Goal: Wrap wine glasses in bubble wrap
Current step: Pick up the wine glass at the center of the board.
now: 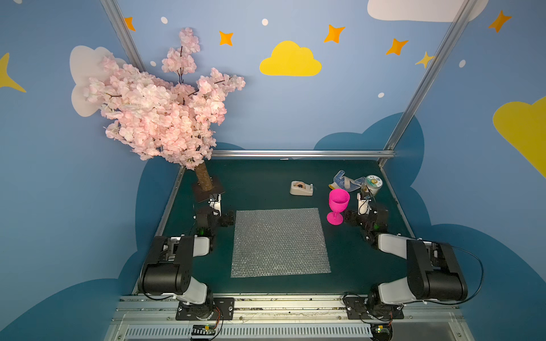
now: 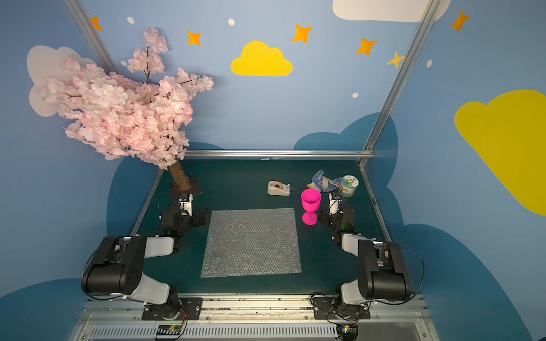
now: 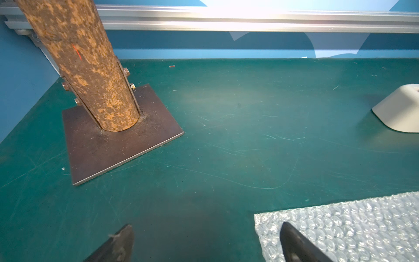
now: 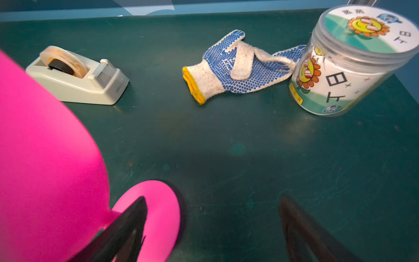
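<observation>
Next, the right gripper rises to the hot-pink wine glass and grips the wine glass's rim (image 1: 348, 198), away from the bubble wrap.
The hot-pink wine glass (image 1: 338, 206) (image 2: 310, 206) stands upright on the green mat, just off the far right corner of the bubble wrap (image 1: 279, 242) (image 2: 251, 242), which lies flat and square in the middle. My right gripper (image 1: 350, 217) (image 4: 213, 198) sits low beside the glass (image 4: 45, 158), open and holding nothing; one finger shows in front of the glass's round foot. At the sheet's far left corner my left gripper (image 1: 227, 220) (image 3: 206, 224) is open and empty, with one finger over the bubble wrap's (image 3: 351, 226) corner.
A beige tape dispenser (image 1: 301, 188) (image 4: 77, 77) sits behind the sheet. A blue-dotted work glove (image 1: 344, 181) (image 4: 238, 68) and a round labelled tub (image 1: 373, 184) (image 4: 349, 63) lie at the back right. The blossom tree's trunk and steel base plate (image 1: 206, 189) (image 3: 113, 145) stand close to the left gripper.
</observation>
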Robot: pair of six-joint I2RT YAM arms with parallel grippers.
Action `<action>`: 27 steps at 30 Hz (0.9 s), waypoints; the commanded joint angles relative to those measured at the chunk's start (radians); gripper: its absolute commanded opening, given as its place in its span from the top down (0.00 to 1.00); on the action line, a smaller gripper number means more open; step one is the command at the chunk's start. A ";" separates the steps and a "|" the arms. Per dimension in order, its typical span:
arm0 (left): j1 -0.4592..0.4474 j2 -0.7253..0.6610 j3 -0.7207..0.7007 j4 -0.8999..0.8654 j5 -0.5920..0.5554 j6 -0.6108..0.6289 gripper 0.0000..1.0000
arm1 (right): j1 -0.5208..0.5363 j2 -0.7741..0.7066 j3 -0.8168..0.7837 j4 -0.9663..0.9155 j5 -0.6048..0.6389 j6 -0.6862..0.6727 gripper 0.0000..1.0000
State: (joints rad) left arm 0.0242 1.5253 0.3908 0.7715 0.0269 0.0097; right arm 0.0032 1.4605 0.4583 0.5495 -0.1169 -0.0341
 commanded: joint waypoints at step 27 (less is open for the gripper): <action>0.046 -0.108 0.114 -0.262 -0.124 -0.095 0.00 | -0.120 -0.227 0.045 -0.273 0.182 0.092 0.10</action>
State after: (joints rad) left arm 0.0605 1.4361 0.4564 0.6254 -0.0551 -0.0643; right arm -0.0727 1.2968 0.4725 0.4084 -0.0158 0.0261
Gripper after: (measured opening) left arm 0.996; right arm 0.898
